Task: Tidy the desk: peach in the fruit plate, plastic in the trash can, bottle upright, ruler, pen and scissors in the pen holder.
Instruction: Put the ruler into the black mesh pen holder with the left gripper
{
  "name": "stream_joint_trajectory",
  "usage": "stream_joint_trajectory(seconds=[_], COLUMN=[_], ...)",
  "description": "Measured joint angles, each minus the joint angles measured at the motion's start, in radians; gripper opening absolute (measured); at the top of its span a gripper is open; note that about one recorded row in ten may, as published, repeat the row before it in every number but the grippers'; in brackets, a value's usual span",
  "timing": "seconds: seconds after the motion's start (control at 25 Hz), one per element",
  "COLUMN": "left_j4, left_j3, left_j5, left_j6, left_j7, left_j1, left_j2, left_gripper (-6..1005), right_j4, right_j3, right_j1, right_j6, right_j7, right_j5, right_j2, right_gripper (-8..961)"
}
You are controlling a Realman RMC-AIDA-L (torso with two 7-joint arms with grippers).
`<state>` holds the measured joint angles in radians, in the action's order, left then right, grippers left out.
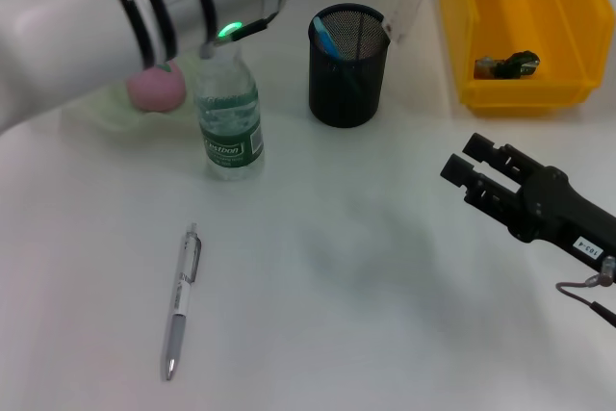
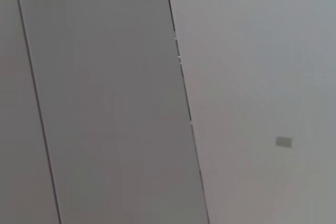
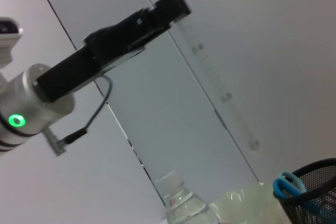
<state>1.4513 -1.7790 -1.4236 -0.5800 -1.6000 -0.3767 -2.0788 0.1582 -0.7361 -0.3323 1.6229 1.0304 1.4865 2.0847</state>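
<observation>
The clear ruler, now tilted above and behind the holder, will be let go by my left gripper so that it goes beside the blue scissors in the black mesh pen holder [image 1: 359,36].
A clear ruler [image 3: 218,95] hangs tilted from my left gripper [image 3: 176,6], which is shut on its upper end, just above and behind the black mesh pen holder [image 1: 348,69]. In the head view the ruler [image 1: 404,9] shows by the holder's right rim. Blue scissors [image 1: 325,36] stand inside the holder. The pen [image 1: 181,300] lies on the table at the front left. The bottle [image 1: 229,117] stands upright. The pink peach [image 1: 154,89] rests on the pale green fruit plate [image 1: 108,111]. My right gripper [image 1: 462,159] hovers at the right, open and holding nothing.
A yellow bin [image 1: 525,84] at the back right holds dark crumpled plastic [image 1: 510,64]. My left arm [image 1: 144,7] spans the back of the table, above the peach and the bottle's cap. The left wrist view shows only grey wall panels.
</observation>
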Motion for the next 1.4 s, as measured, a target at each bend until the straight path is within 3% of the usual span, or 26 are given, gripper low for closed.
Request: stream_joint_trajectory(seconds=[0.32, 0.76, 1.4], left_j4=[-0.188, -0.443, -0.622], left_j3=[-0.069, -0.061, -0.057], left_j5=[0.288, 0.687, 0.891], left_j6=[0.129, 0.113, 0.005], left_j7=[0.314, 0.706, 0.904], left_j1=[-0.089, -0.180, -0.201], left_j2=[-0.001, -0.001, -0.001], left_gripper=[384, 384, 385], right_j4=[-0.010, -0.030, -0.041], right_j3=[-0.033, -0.032, -0.024], right_j1=[-0.009, -0.011, -0.031], right_j6=[0.003, 0.010, 0.005], right_j7=[0.000, 0.001, 0.001], right_j5=[0.000, -0.002, -0.008], right_j2=[0.002, 0.003, 0.003], right_gripper=[685, 685, 686])
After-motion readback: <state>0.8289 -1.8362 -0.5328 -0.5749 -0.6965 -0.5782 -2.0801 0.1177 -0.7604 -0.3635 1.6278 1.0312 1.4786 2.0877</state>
